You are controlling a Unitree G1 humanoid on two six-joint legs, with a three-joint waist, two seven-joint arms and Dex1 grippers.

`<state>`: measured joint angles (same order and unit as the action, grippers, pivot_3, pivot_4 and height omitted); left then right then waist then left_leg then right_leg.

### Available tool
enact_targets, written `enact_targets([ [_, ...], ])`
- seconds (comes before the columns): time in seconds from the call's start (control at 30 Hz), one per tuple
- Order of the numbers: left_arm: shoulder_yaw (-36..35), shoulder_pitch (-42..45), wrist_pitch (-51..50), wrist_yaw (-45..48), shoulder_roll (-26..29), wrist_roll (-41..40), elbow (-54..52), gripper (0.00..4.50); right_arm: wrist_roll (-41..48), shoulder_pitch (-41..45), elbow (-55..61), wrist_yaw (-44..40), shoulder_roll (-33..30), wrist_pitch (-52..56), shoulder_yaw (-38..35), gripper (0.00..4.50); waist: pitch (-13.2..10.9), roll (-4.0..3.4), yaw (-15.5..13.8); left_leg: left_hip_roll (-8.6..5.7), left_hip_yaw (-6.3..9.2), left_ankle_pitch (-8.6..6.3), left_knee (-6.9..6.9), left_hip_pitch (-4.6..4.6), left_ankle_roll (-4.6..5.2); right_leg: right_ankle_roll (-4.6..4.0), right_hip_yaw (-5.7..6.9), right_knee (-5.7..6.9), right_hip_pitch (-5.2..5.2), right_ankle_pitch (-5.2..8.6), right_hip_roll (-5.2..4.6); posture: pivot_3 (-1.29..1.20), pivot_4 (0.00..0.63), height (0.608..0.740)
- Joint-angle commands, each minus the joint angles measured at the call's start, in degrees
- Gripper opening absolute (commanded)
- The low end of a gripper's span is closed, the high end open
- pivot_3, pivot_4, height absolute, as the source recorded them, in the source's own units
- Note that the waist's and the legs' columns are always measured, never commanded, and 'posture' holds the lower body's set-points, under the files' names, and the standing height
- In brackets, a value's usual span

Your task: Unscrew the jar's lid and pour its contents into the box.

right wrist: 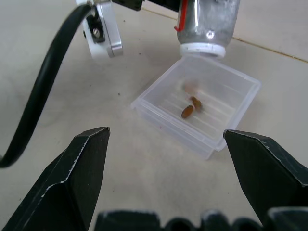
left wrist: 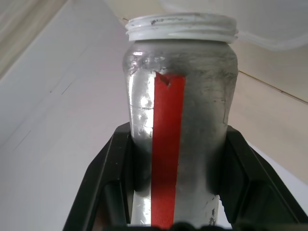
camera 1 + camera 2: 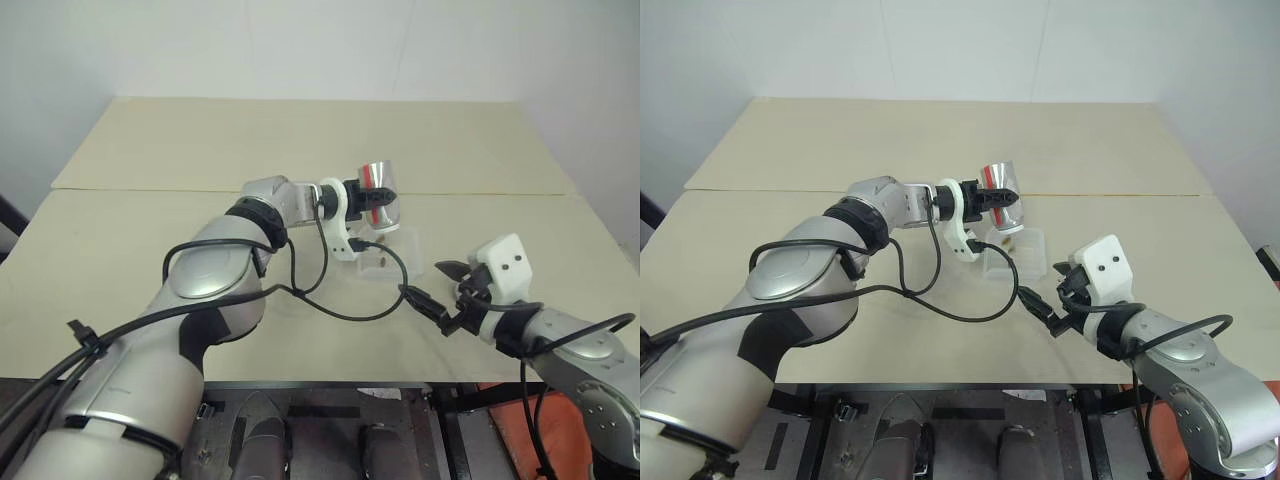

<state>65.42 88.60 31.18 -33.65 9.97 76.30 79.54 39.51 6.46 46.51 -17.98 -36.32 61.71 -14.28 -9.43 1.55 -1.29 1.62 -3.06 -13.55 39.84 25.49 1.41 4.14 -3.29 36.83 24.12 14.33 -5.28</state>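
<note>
My left gripper needs to let go of the jar upright on the table [image 3: 331, 254] beside the box, in front of the seam.
My left gripper [image 3: 374, 206] is shut on the jar [image 3: 379, 184], a silvery cylinder with a red stripe. Its black fingers [image 2: 103, 188] clamp the jar's sides. The jar is tipped over, and its white threaded mouth [image 1: 202, 49] is bare and points down just above the far corner of the box [image 1: 146, 102]. This clear shallow box lies on the table with the contents [image 1: 187, 111], a few small brown bits, on its floor. My right gripper [image 3: 441, 288] is open and holds nothing, nearer to me than the box and apart from it. The lid is out of view.
The beige table [image 3: 150, 250] has a seam [image 3: 520, 194] running across it behind the box. A black cable [image 3: 340, 310] loops from my left wrist over the table in front of the box. The table's front edge runs just below both arms.
</note>
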Motion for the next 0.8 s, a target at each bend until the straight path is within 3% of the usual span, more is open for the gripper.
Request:
enact_targets([
  [0.03, -5.1, -0.2, 1.8, 3.2, 0.7, -5.7, 0.1, 1.93, -0.3, 0.3, 1.2, 0.2, -0.2, -1.7, -0.2, 4.43, 0.0, 0.0, 0.0, 0.0, 0.0, 0.0, 0.0, 0.0, 0.0, 0.0, 0.0, 0.0, 0.0, 0.0, -0.01, 0.0, 0.15, 0.74],
  [0.17, -16.9, -3.4, 5.3, 14.6, 1.7, -18.3, 0.2, 1.93, -0.5, 0.4, 0.9, -0.1, -0.3, -1.9, 0.1, 4.43, 0.0, -0.01, 0.2, 0.01, 0.0, 0.0, 0.01, -0.01, 0.0, 0.0, 0.0, 0.04, -0.01, 0.0, -0.01, 0.0, 0.15, 0.74],
  [0.3, -38.2, -8.6, 6.0, 37.7, 1.0, -41.6, -0.7, 1.93, -0.5, -0.1, 1.0, -0.6, -0.6, -2.2, -0.5, 4.43, 0.0, -0.02, 0.6, 0.04, -0.01, 0.01, 0.04, -0.01, -0.01, -0.01, 0.01, 0.26, 0.0, 0.0, -0.01, 0.0, 0.15, 0.74],
  [0.43, -59.7, -13.0, -4.2, 62.4, -2.7, -66.3, -4.3, 1.93, -0.9, 0.3, 0.3, -1.1, -0.6, -2.5, 0.4, 4.43, 0.0, -0.04, 0.7, 0.04, -0.01, 0.01, 0.08, -0.01, 0.0, -0.01, 0.03, 0.27, -0.04, 0.0, 0.0, 0.0, 0.15, 0.74],
  [0.6, -71.2, -21.0, -15.8, 73.5, -6.4, -81.7, -14.2, 1.93, -1.6, 1.3, -1.2, -2.0, -0.8, -3.6, 1.9, 4.43, 0.0, -0.07, 1.0, 0.05, 0.06, 0.0, 0.11, -0.05, 0.01, -0.01, 0.05, 0.28, -0.12, -0.01, 0.01, 0.0, 0.15, 0.74],
  [0.8, -68.7, -36.2, -19.3, 71.2, -8.5, -82.1, -32.4, 1.93, -2.9, 1.7, -2.6, -2.9, -0.8, -5.0, 3.5, 4.43, 0.1, -0.1, 1.6, 0.05, 0.14, 0.0, 0.09, -0.19, 0.01, -0.01, 0.02, 0.29, -0.22, -0.01, 0.01, 0.0, 0.15, 0.74],
])
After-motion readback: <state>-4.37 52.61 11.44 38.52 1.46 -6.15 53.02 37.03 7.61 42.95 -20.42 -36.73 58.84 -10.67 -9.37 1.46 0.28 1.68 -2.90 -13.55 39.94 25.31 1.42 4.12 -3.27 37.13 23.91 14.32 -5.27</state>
